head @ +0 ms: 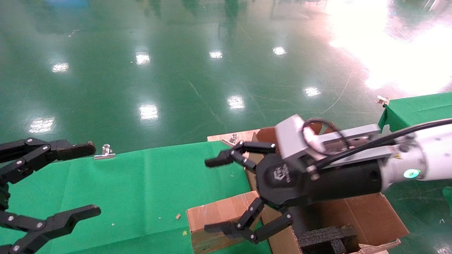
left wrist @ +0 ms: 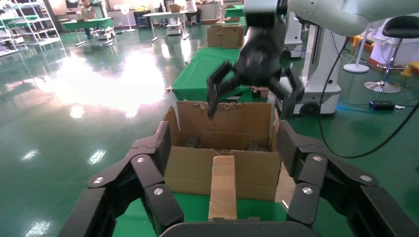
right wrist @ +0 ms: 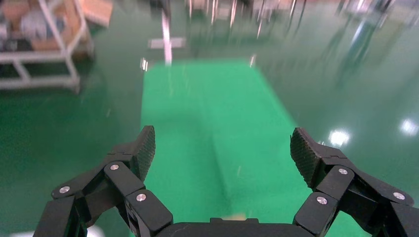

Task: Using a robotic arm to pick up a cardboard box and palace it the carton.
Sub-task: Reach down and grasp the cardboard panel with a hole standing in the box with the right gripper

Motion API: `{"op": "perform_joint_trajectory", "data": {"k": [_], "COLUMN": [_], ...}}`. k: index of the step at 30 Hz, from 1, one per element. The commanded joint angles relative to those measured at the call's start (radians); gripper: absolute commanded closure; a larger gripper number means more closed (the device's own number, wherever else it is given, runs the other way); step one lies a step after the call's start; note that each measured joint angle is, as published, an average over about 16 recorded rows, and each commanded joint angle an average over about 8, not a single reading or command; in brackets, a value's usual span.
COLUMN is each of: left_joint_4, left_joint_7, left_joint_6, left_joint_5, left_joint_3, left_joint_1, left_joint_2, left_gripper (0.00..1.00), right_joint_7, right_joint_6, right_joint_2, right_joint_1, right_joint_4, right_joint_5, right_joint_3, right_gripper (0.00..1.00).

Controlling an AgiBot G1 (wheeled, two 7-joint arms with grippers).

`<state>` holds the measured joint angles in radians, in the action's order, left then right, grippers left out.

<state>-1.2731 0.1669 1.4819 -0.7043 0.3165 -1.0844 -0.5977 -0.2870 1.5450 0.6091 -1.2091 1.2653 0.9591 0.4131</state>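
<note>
Next, I close my right gripper across the end (head: 248, 201) nearest the carton on the small cardboard box, fingers along its long sides.
The small flat cardboard box (head: 217, 213) lies on the green table, its end against the carton's near wall; it also shows in the left wrist view (left wrist: 222, 185). The big carton (head: 370, 217) stands at the table's right end, flaps up, with black foam (head: 326, 236) inside. The white right arm's gripper (head: 212, 195) is open and empty, hovering over the small box and the carton's left edge; it shows above the carton (left wrist: 222, 126) in the left wrist view (left wrist: 252, 96). My left gripper (head: 91, 180) is open and empty at the far left.
Green cloth (head: 141, 190) covers the table, held by metal clips (head: 104, 152) (head: 231, 140) at its far edge. A second green table (head: 416, 109) stands to the far right. Shiny green floor lies beyond. The right wrist view shows only green cloth (right wrist: 217, 128) between open fingers.
</note>
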Motion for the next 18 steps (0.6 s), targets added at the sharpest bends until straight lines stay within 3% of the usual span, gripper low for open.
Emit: {"op": "perform_joint_trajectory", "data": {"k": [1,8,18], "left_joint_4": [0.000,0.000,0.000], "left_joint_7": [0.000,0.000,0.000], "left_joint_6": [0.000,0.000,0.000], "left_joint_5": [0.000,0.000,0.000], "left_joint_3": [0.000,0.000,0.001], "left_joint_1": [0.000,0.000,0.000], "left_joint_2": [0.000,0.000,0.000], "left_gripper": [1.00,1.00,1.00], "right_joint_7": [-0.027,-0.030,0.100], "right_joint_6": [0.016,0.040,0.044], "right_joint_2": [0.002,0.067,0.180], "right_joint_1": [-0.035,-0.158,-0.330], "right_joint_4": [-0.003,-0.068,-0.219], "right_joint_5": [0.053,0.193,0.343], "right_joint_3": [0.028,0.174,0.416], "right_gripper": [0.00,0.00,0.00]}}
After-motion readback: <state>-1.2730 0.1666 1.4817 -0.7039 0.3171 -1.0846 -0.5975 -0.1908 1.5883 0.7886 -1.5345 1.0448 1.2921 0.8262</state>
